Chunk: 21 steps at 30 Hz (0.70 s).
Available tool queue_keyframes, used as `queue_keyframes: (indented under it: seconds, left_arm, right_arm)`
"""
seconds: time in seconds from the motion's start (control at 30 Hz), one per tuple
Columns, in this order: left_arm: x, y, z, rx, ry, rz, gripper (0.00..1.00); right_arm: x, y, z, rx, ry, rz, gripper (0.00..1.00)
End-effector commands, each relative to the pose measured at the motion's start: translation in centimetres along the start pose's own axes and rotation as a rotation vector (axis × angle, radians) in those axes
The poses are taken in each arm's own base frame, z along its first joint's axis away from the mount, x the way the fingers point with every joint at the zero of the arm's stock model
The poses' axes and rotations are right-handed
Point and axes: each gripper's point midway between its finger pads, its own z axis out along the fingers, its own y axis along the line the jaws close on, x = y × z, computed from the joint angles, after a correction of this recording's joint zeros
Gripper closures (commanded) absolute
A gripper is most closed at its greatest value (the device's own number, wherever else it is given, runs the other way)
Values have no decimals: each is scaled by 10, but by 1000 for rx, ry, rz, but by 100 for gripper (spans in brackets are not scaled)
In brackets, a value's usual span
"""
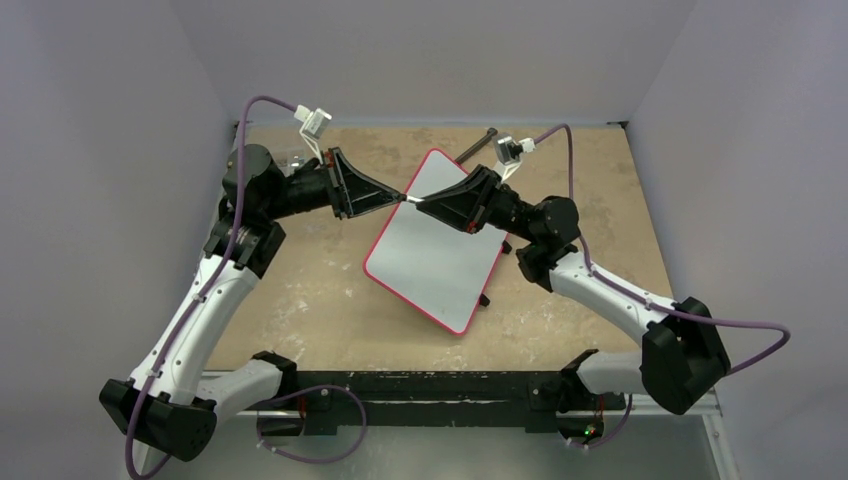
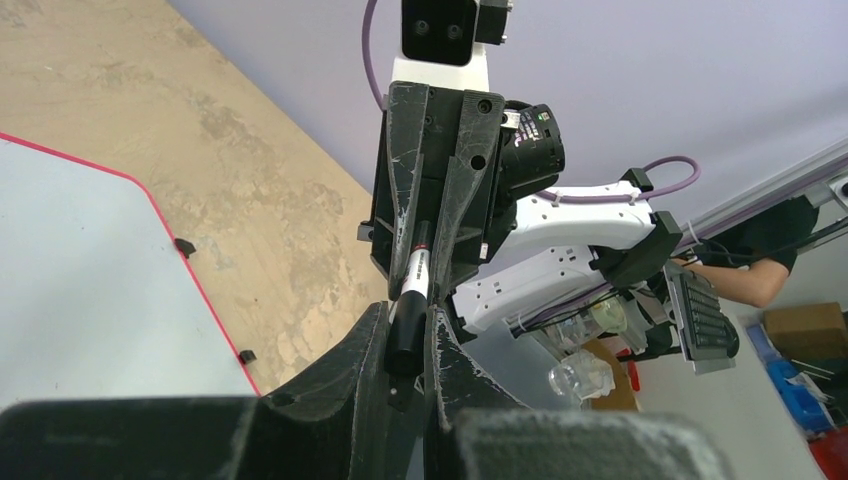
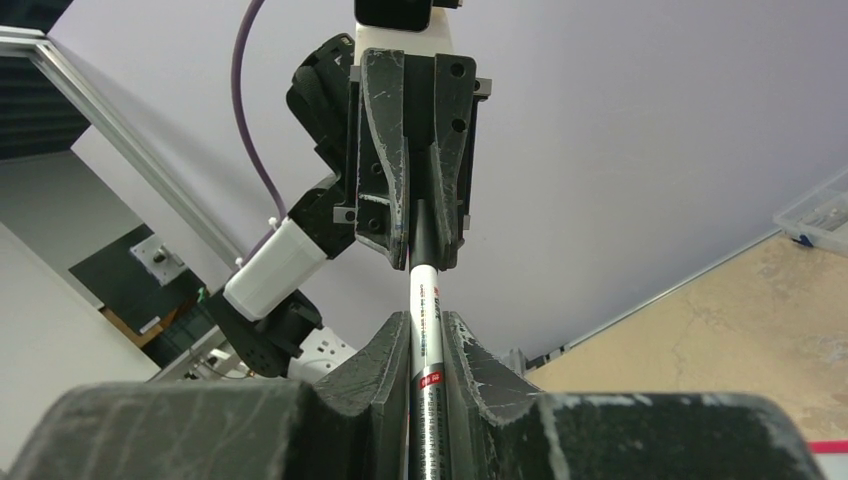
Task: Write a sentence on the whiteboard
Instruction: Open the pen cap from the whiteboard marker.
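Next, my left gripper will lower the black cap toward the brown tabletop (image 1: 339, 287) and let go of it above the surface, so that it drops beside the corner of the whiteboard on that gripper's side.
The whiteboard (image 1: 440, 255), white with a red-pink rim, lies tilted on the table's middle; its face is blank and no sentence shows. It also shows in the left wrist view (image 2: 90, 290). My two grippers meet tip to tip above its far left corner. The left gripper (image 1: 398, 198) is shut on the black cap end of a marker (image 2: 405, 335). The right gripper (image 1: 424, 203) is shut on the marker's white barrel (image 3: 427, 340). The marker (image 1: 411, 200) spans the small gap between them, held level above the board.
A dark rod-like item (image 1: 477, 145) lies at the table's far edge behind the board. Small black clips (image 1: 484, 299) stick out under the board's right side. The brown tabletop (image 1: 300, 300) is walled at the back and both sides.
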Motion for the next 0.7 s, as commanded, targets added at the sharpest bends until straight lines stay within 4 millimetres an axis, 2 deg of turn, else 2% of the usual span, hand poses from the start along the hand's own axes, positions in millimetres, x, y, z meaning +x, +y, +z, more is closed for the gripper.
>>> queue_keyframes:
  seconds: [0.0,0.1,0.47,0.67]
  left_arm:
    - [10,23,0,-64,26,-20,100]
    - [10,24,-1,-68,28,-19,100]
    - [14,41,-8,-131,26,-34,100]
    - [8,49,-18,-168,-7,-28,100]
  right_arm:
    - [-18,58,10,-189,-36,-100,89]
    - [-18,58,11,-193,-38,-97,100]
    - [-16,58,5,-192,-68,-97,100]
    - [-18,43,-1,-58,-92,-111,100]
